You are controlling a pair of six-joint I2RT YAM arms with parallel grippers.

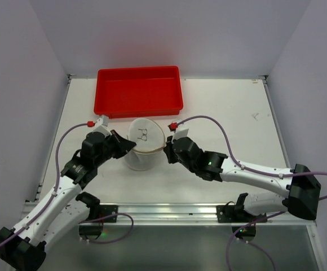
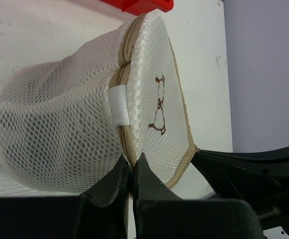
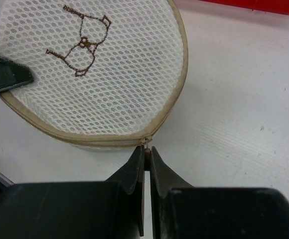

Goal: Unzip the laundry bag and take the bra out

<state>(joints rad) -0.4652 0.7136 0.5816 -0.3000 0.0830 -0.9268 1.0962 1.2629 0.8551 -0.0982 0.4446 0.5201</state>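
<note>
My left gripper is pinching the zipper rim by the white tab, far from the zipper pull. It should open and grip the zipper rim nearer the zipper pull (image 3: 77, 140).
The white mesh laundry bag (image 1: 142, 145) stands mid-table, its round lid (image 3: 99, 64) bearing a brown stitched mark. A tan zipper runs round the rim (image 2: 126, 99). My left gripper (image 2: 132, 167) is shut on the bag's zipper rim at its left side (image 1: 131, 147). My right gripper (image 3: 147, 154) is shut on the zipper pull (image 3: 147, 147) at the bag's right side (image 1: 166, 151). The zipper looks closed where I see it. The bra is hidden; no black fabric shows.
A red rectangular tray (image 1: 138, 90) stands just behind the bag, its corner in the left wrist view (image 2: 149, 5). The table's far edge and grey walls lie beyond it. The metal rail (image 1: 169, 212) with the arm bases runs along the near edge.
</note>
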